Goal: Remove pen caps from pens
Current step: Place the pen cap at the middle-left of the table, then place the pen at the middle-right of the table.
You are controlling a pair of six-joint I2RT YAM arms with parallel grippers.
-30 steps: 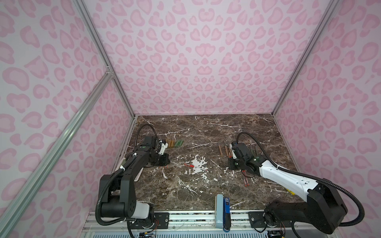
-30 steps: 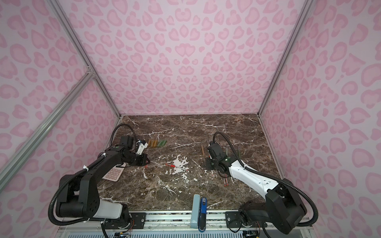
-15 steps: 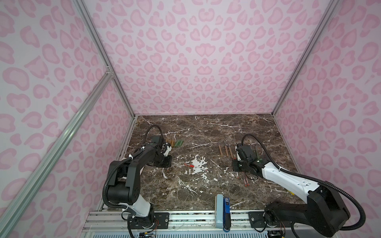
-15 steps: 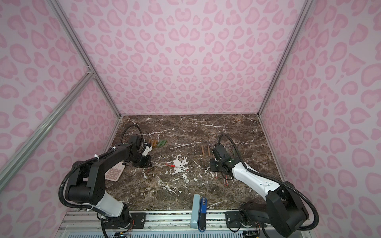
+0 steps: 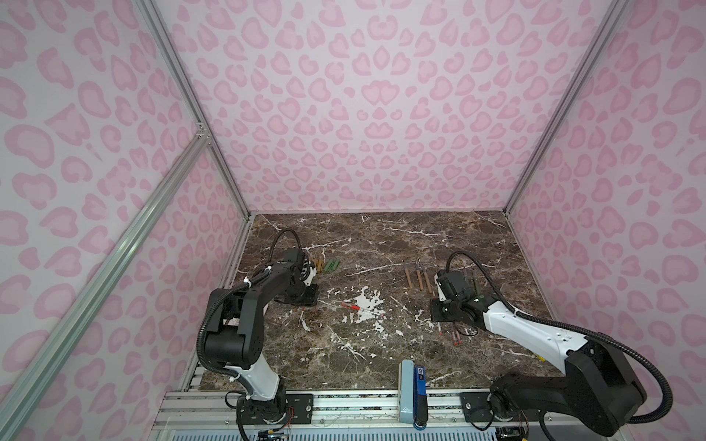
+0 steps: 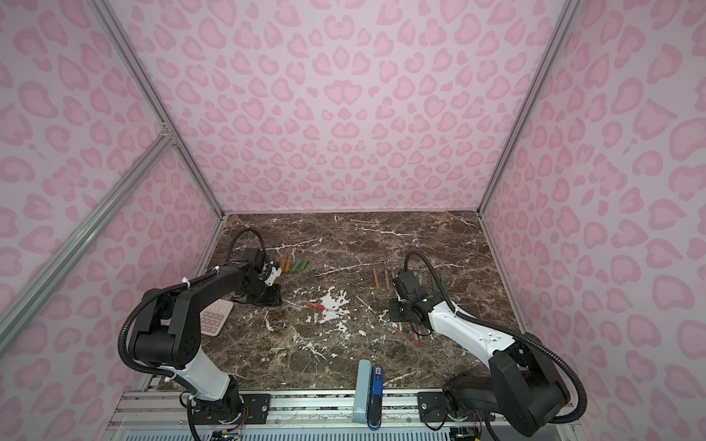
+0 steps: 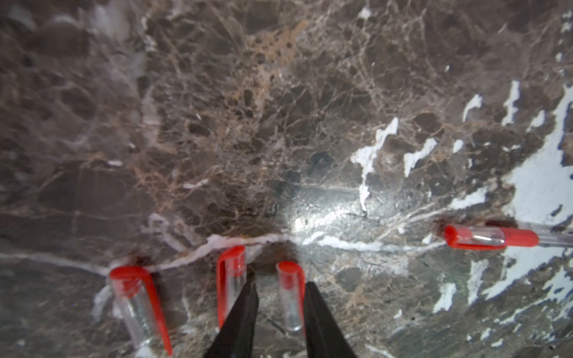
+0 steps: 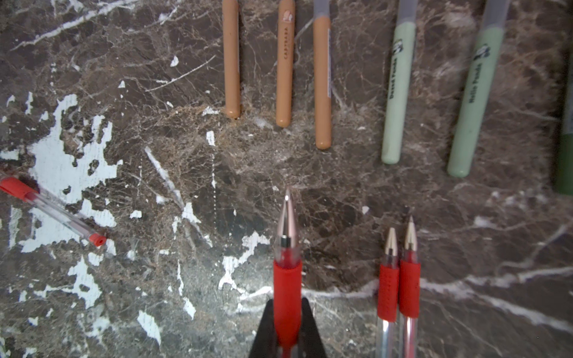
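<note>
Next, my right gripper lets go of the uncapped clear pen on the bare marble [image 5: 446,333] [image 8: 347,313] close beside the other uncapped pens.
Three clear pen caps with red clips lie side by side on the marble in the left wrist view. The end cap [image 7: 290,294] lies between the fingers of my left gripper [image 7: 280,282], which is open with a gap beside the cap. In both top views that gripper [image 5: 301,296] is low at the left. My right gripper [image 8: 287,302] is shut on an uncapped clear pen [image 8: 286,272] with a red grip, tip bare. Two similar uncapped pens [image 8: 398,288] lie beside it. One capped red pen [image 5: 361,308] lies mid-table.
Three tan pens [image 8: 285,62] and two pale green pens [image 8: 398,93] lie in a row beyond my right gripper [image 5: 439,309]. Tan and green caps [image 5: 324,265] sit at the far left. A pink calculator [image 6: 214,317] lies under the left arm. A blue-grey box [image 5: 412,385] stands at the front edge.
My left gripper has opened and let go of the cap, which now lies on the marble. The left arm's elbow swung inward. The right arm drew slightly nearer with its pen.
</note>
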